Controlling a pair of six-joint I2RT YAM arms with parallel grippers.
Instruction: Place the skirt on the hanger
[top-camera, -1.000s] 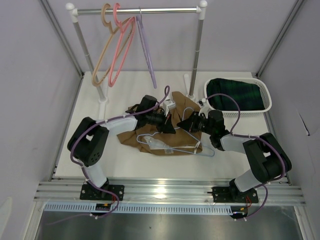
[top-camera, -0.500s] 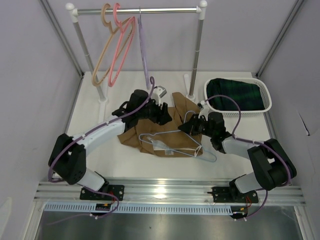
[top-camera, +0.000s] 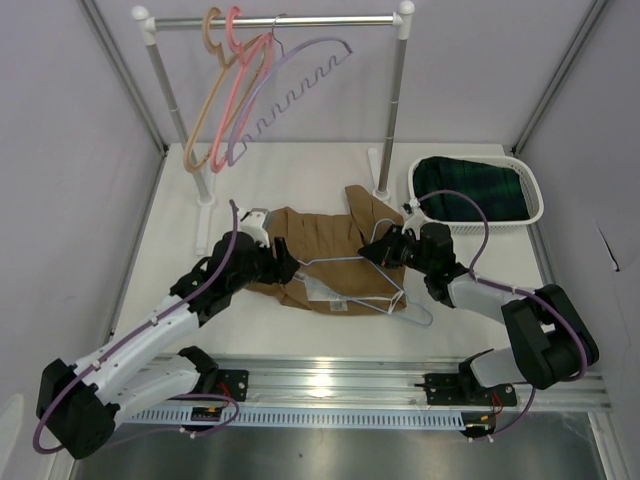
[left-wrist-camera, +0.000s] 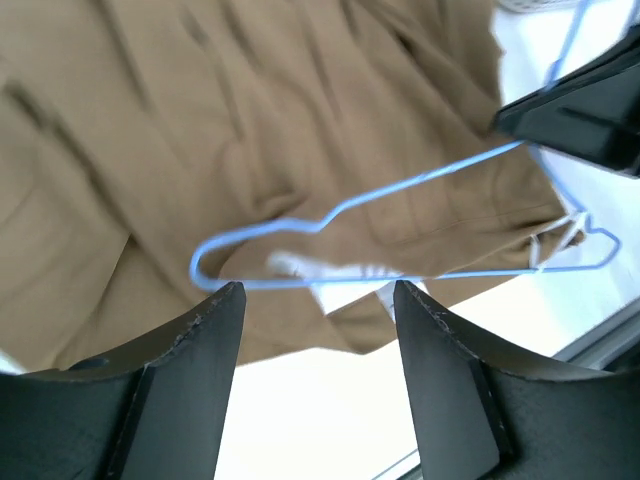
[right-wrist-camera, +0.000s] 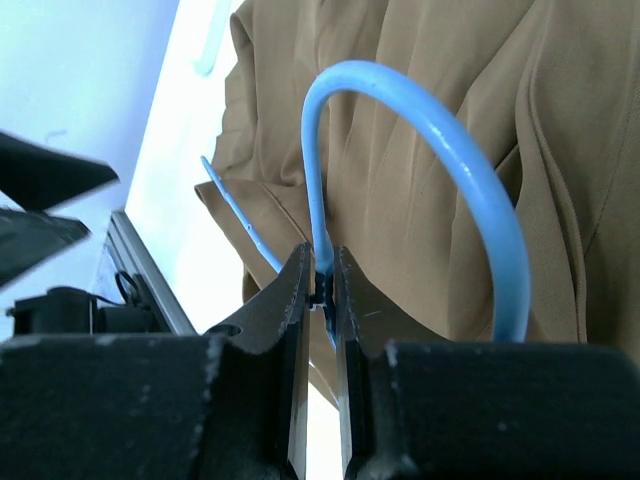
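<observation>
The near edge of the skirt's waistband (top-camera: 308, 282) (left-wrist-camera: 278, 265), a little to the side of the white tag, will be gripped by my left gripper.
The tan-brown skirt (top-camera: 315, 235) lies spread flat on the white table. On top of it lies the thin pale blue hanger (top-camera: 335, 258). My right gripper (top-camera: 384, 246) is shut on the hanger's hook, and the right wrist view shows the blue wire (right-wrist-camera: 420, 112) pinched between the jaws of the gripper (right-wrist-camera: 320, 268) over the skirt (right-wrist-camera: 400, 220). My left gripper (top-camera: 284, 262) stands open at the skirt's left side with nothing between its fingers. In the left wrist view this gripper (left-wrist-camera: 318, 296) hovers over the skirt, just short of the hanger (left-wrist-camera: 400, 190).
A clothes rack (top-camera: 275, 21) at the back carries a tan hanger (top-camera: 205, 110), a pink one (top-camera: 245, 95) and a scalloped lavender one (top-camera: 290, 85). A white basket (top-camera: 530, 215) with dark green plaid cloth (top-camera: 470, 190) stands at the right. The rack's right post (top-camera: 392, 120) rises behind the skirt.
My left gripper has opened and drawn back toward me, from the skirt's middle to its left edge. The scalloped hanger on the rack has swung broadside. My right gripper still holds the hook.
</observation>
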